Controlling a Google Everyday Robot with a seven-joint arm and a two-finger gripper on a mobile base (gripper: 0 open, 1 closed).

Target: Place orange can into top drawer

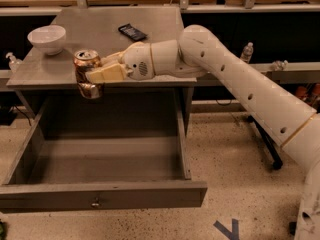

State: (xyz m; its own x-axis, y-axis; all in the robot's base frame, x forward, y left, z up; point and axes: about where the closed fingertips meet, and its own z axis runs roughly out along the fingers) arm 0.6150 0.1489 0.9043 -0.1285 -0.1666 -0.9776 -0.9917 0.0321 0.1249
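My gripper is going to set the orange can down on the top drawer's bottom, straight (99, 151) behind the metal knob.
The orange can (86, 74) is a shiny copper can with a silver top, held upright in the air just off the front edge of the grey table (100, 39). My gripper (95, 73) is shut on the orange can from its right side, one cream finger (107, 74) across its middle. The top drawer (100, 194) is pulled wide open below, its front panel bearing a small metal knob (95, 202). The can hangs over the drawer's back left part, well above its floor.
A white bowl (47, 38) stands at the table's left. A dark flat phone-like thing (132, 32) lies at the table's back middle. My white arm (240, 79) stretches from the right. Benches with cables run along the back wall.
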